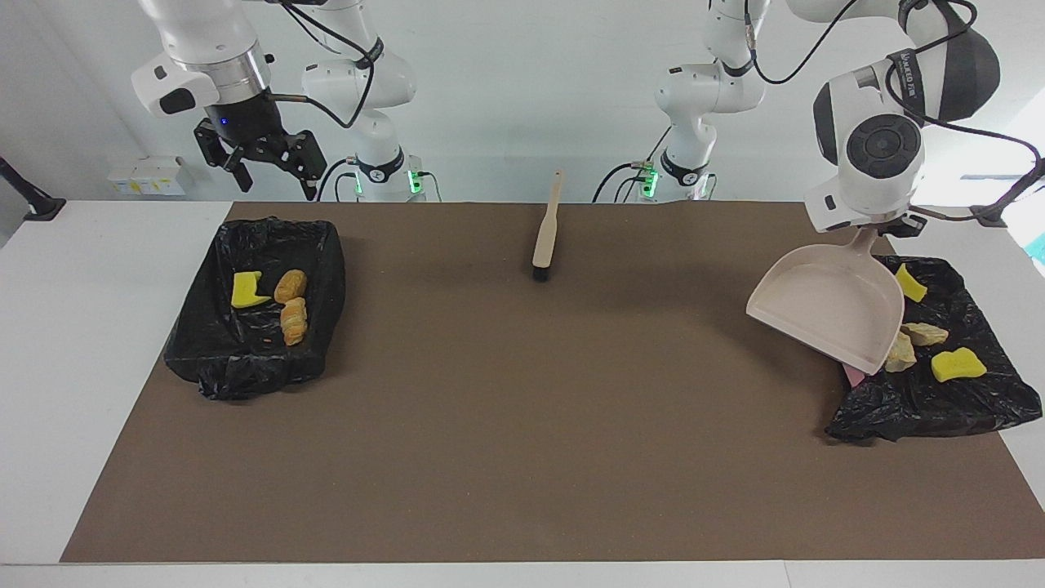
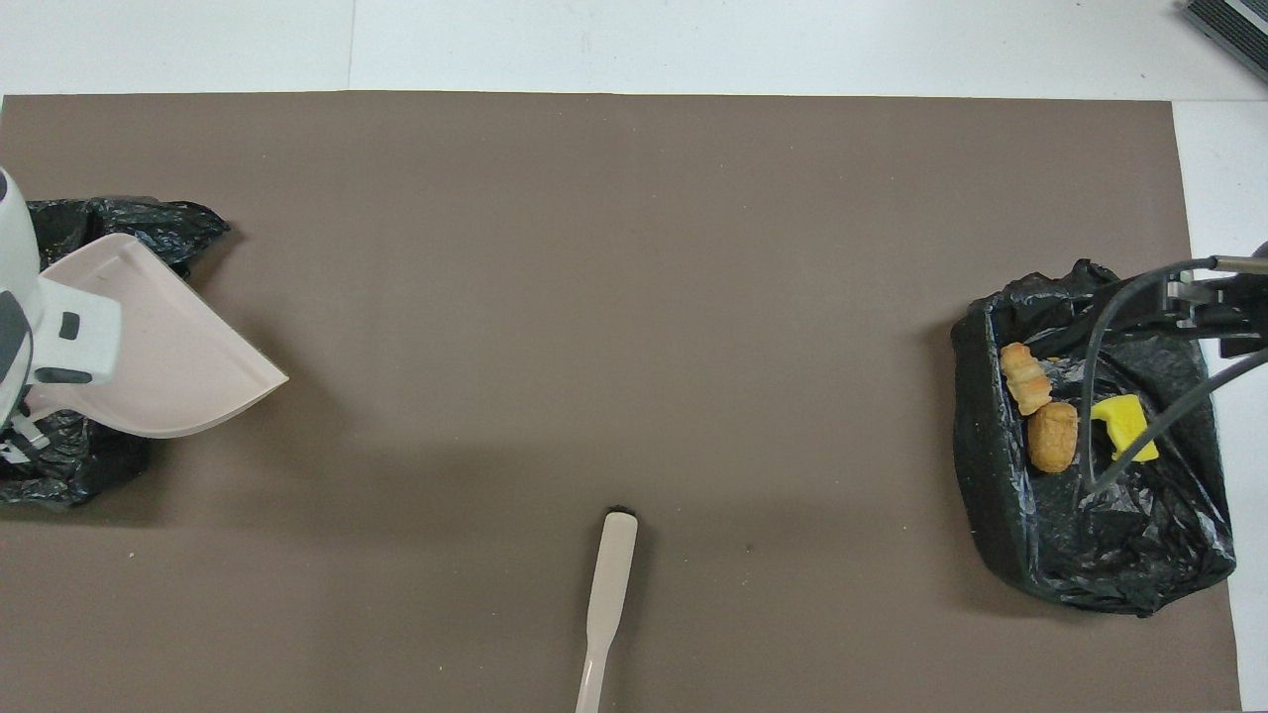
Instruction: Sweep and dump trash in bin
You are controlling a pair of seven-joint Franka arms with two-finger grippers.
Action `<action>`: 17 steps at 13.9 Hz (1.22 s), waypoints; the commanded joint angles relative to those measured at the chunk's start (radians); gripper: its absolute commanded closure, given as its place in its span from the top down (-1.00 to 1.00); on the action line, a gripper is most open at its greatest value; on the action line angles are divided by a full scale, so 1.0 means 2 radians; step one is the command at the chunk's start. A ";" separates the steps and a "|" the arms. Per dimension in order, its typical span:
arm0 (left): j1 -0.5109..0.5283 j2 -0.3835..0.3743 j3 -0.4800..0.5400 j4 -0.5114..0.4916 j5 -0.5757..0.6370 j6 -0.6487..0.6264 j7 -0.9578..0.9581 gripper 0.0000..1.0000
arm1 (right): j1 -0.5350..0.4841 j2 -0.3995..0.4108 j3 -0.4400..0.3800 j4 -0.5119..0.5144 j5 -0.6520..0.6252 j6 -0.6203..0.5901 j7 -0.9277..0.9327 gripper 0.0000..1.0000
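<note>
Next, my left gripper lets go of the beige dustpan on the brown mat [image 2: 591, 332], at a spot just beyond the bristles of the beige brush.
My left gripper [image 1: 872, 231] is shut on the handle of the beige dustpan [image 1: 824, 306], holding it tilted over the black-lined bin [image 1: 976, 408] at the left arm's end. The pan looks empty. In that bin lie yellow spongy chunks [image 1: 958, 364] and tan scraps [image 1: 925, 333]. My right gripper [image 1: 276, 181] is open and empty, raised over the black-lined bin [image 1: 331, 253] at the right arm's end. That bin holds a yellow chunk [image 1: 245, 288] and two bread-like pieces [image 1: 292, 320]. In the overhead view the dustpan [image 2: 168, 366] hides much of its bin [image 2: 129, 218].
The beige brush [image 1: 545, 237] lies on the brown mat [image 1: 522, 425] midway between the arms, near the robots, bristles pointing away from them. It also shows in the overhead view [image 2: 606, 584]. White table [image 1: 82, 367] surrounds the mat.
</note>
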 commanded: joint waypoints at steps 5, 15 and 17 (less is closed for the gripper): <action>-0.110 -0.019 0.008 -0.008 -0.146 0.033 -0.197 -1.00 | -0.002 0.000 0.003 0.004 0.017 -0.013 -0.014 1.00; -0.266 0.119 0.008 0.054 -0.273 0.160 -0.449 -1.00 | -0.002 -0.009 0.002 -0.009 0.013 -0.010 -0.009 1.00; -0.276 0.135 0.008 0.054 -0.280 0.188 -0.469 -1.00 | -0.002 -0.010 0.003 -0.009 0.014 -0.010 -0.009 1.00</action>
